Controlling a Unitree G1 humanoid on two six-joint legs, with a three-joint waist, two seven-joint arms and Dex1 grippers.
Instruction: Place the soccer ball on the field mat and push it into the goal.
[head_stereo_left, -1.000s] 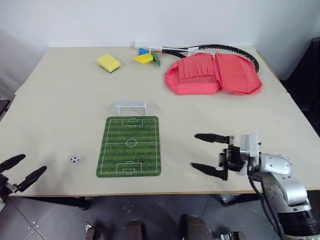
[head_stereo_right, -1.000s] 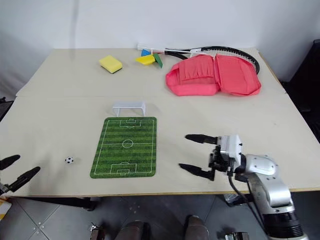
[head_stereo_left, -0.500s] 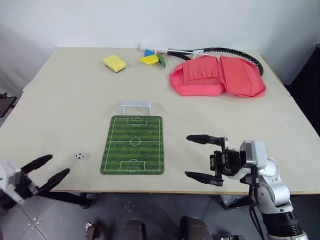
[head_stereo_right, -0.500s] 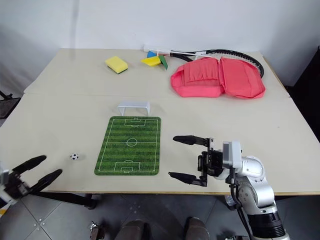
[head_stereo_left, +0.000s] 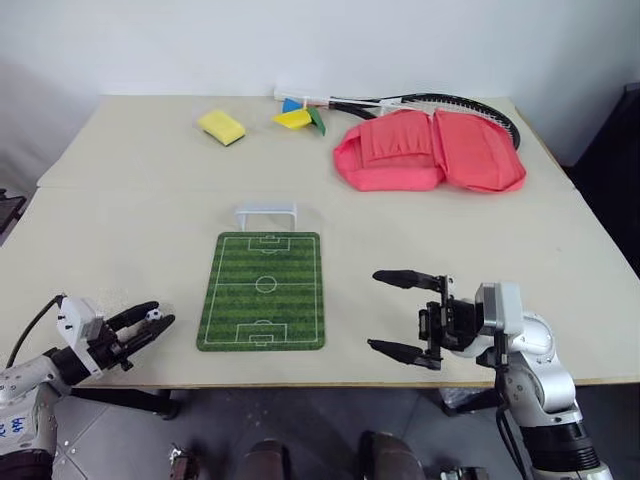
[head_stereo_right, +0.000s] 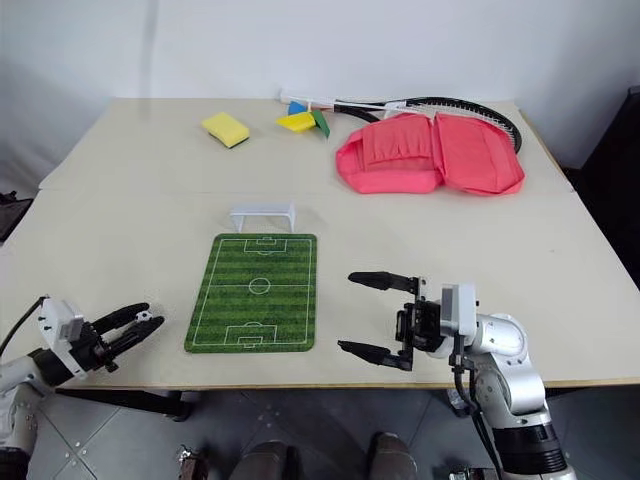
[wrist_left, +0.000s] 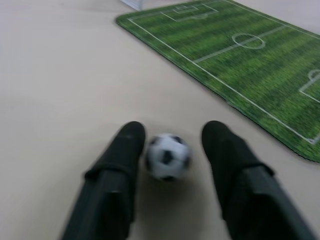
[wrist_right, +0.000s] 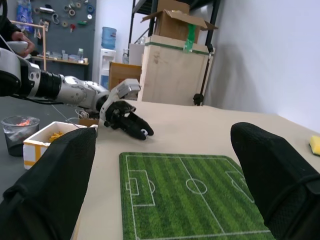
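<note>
The robot's left gripper should set the soccer ball down on the front line of the mat's near penalty box (head_stereo_left: 260, 327).
The soccer ball (wrist_left: 167, 156), tiny and white with black patches, rests on the beige table (head_stereo_left: 120, 230) just left of the field mat (head_stereo_left: 263, 290). My left gripper (head_stereo_left: 158, 316) reaches in from the table's near left edge, its fingers closed in on either side of the ball. The green mat lies flat in the middle. The white goal (head_stereo_left: 266, 213) stands just beyond its far end. My right gripper (head_stereo_left: 375, 310) hovers right of the mat, pointing left, open and empty.
A yellow sponge (head_stereo_left: 220, 126), coloured blocks (head_stereo_left: 298, 115), a tennis racket (head_stereo_left: 450, 100) and an open red bag (head_stereo_left: 428, 148) lie along the far side. Bare tabletop surrounds the mat.
My left gripper came in from beyond the table's left edge to the ball and its wide-open fingers closed around it. The right gripper stayed beside the mat.
</note>
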